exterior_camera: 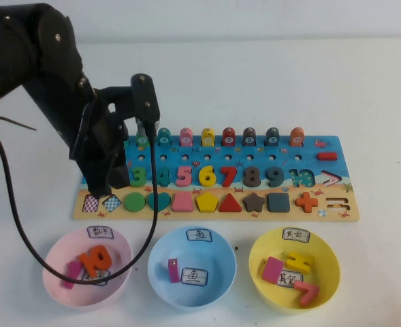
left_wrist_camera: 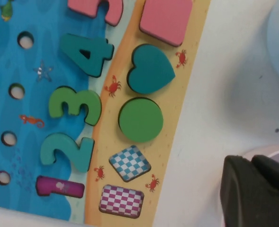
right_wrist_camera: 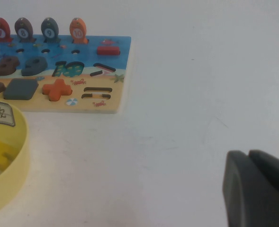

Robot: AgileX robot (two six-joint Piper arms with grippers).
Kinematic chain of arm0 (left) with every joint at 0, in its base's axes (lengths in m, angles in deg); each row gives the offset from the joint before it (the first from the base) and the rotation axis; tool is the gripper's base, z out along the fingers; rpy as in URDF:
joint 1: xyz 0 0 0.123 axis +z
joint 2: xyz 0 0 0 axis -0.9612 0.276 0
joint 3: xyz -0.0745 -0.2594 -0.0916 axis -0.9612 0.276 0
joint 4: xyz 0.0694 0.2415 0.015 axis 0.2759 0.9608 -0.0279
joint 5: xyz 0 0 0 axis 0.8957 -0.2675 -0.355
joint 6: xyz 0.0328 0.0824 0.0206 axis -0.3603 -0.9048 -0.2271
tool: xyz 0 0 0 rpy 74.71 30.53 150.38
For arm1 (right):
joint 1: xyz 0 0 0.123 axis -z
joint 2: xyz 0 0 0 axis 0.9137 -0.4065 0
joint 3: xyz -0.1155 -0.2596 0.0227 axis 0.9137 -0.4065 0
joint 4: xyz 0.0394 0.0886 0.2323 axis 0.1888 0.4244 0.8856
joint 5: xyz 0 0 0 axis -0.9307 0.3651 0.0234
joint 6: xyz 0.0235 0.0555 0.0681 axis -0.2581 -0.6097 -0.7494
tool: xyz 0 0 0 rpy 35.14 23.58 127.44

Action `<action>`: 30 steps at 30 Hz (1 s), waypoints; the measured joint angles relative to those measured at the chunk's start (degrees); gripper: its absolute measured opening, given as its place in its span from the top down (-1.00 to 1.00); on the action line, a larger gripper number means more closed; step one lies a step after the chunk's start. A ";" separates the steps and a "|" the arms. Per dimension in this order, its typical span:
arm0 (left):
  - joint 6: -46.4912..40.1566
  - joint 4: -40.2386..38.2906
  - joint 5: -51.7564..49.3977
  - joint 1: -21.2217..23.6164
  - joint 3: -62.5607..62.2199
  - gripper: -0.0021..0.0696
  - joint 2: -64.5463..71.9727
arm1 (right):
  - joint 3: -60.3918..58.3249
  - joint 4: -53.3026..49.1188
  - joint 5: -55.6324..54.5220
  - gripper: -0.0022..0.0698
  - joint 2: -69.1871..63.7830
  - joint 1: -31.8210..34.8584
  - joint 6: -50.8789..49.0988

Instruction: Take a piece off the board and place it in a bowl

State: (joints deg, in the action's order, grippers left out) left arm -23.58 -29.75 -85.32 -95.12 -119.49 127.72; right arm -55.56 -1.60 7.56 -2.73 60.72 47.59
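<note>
The green disc beside the teal heart is next for my left gripper, which should go there and close on the disc's round sides [exterior_camera: 135,202] [left_wrist_camera: 140,119].
The green disc [exterior_camera: 133,202] lies in its slot on the tan strip of the board [exterior_camera: 336,146], third shape slot from the board's left end; it also shows in the left wrist view [left_wrist_camera: 140,120], on the board [left_wrist_camera: 25,85]. My left gripper [exterior_camera: 99,185] hangs over the board's left end, shut and empty; in its wrist view the gripper [left_wrist_camera: 253,189] sits over the pink bowl's rim. The yellow bowl [exterior_camera: 326,283] stands front right with several pieces inside, and shows in the right wrist view [right_wrist_camera: 16,161]. My right gripper [right_wrist_camera: 250,189] is shut, empty, over bare table to the right of the yellow bowl.
A pink bowl [exterior_camera: 50,255] and a light blue bowl [exterior_camera: 156,255] stand in front of the board, each with pieces inside. A teal heart [left_wrist_camera: 148,71] lies beside the disc. The left arm's black cable [exterior_camera: 23,238] loops over the pink bowl.
</note>
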 joint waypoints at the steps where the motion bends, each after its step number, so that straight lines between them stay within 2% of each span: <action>1: -0.83 0.42 0.00 0.00 -0.03 0.95 0.66 | 0.00 0.00 0.00 0.99 0.00 0.00 0.00; 7: -5.07 1.03 0.00 0.00 -0.03 0.95 4.84 | 0.00 0.00 0.00 0.99 0.00 0.00 0.00; 15: -5.83 1.34 0.23 0.00 -0.03 0.90 8.05 | 0.00 0.00 0.00 0.99 0.00 0.00 0.00; 17: -5.83 1.48 0.95 0.00 -0.13 0.77 8.18 | 0.00 0.00 0.00 0.99 0.00 0.00 0.00; 25: -5.83 1.97 4.28 0.00 -0.23 -0.01 8.92 | 0.00 0.00 0.00 0.99 0.00 0.00 0.00; 30: -8.76 2.58 5.07 0.00 -0.37 -0.13 10.65 | 0.00 0.00 0.00 0.99 0.00 0.00 0.00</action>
State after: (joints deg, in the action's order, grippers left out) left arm -32.33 -27.17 -80.26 -95.12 -119.86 138.37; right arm -55.56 -1.60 7.56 -2.73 60.72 47.59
